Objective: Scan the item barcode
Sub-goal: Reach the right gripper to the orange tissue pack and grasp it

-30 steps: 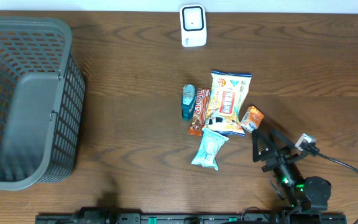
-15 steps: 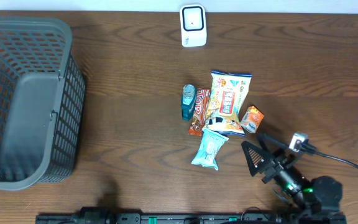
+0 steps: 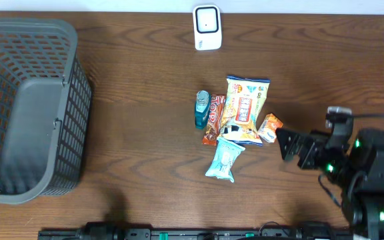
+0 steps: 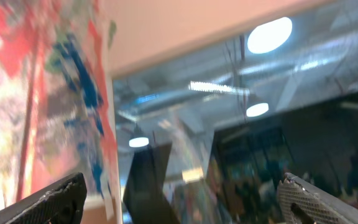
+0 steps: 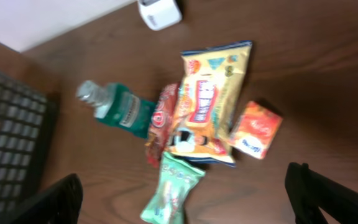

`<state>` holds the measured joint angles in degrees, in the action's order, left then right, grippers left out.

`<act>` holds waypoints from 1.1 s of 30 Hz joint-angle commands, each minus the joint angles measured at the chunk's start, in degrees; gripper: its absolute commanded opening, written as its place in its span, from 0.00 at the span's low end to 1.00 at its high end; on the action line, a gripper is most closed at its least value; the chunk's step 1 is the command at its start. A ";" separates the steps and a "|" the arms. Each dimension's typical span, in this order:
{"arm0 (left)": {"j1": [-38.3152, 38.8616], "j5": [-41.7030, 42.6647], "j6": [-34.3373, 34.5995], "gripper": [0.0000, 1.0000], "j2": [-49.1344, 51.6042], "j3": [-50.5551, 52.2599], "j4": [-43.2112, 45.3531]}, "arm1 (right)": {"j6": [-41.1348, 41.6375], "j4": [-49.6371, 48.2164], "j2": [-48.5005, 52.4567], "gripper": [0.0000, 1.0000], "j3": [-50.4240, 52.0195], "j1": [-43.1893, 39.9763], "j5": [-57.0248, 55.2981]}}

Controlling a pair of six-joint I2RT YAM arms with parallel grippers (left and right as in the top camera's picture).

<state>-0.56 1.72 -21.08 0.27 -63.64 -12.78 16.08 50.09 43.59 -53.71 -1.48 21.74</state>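
Observation:
Next, I move my right gripper to the middle of the small orange tissue packet (image 3: 271, 127) (image 5: 256, 130) next to the yellow chip bag and close it there.
Several items lie in a pile mid-table: a yellow chip bag (image 3: 245, 110) (image 5: 207, 102), a teal bottle (image 3: 203, 110) (image 5: 120, 107), a red-brown bar (image 3: 213, 119) (image 5: 160, 121), a small orange box (image 3: 270, 127) (image 5: 257, 129) and a pale green packet (image 3: 225, 160) (image 5: 176, 190). The white barcode scanner (image 3: 206, 27) (image 5: 159, 12) stands at the far edge. My right gripper (image 3: 289, 143) (image 5: 182, 208) hangs open just right of the orange box, holding nothing. My left gripper (image 4: 185, 205) is open and empty, its camera facing a ceiling; it is outside the overhead view.
A large grey mesh basket (image 3: 32, 107) (image 5: 11, 137) fills the left side of the table. The right arm's body (image 3: 369, 173) and its cable sit at the right front corner.
The right arm has swung from the front edge up and to the right; its open gripper now faces left toward the pile. The items have not moved.

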 commanded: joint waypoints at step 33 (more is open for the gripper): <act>-0.02 13.35 32.13 0.98 -0.09 38.75 5.40 | 23.78 -4.57 33.05 0.78 -1.62 16.02 -31.50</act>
<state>-0.54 11.79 9.72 0.27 -26.30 -7.70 33.19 46.06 75.29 -55.35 11.64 -0.49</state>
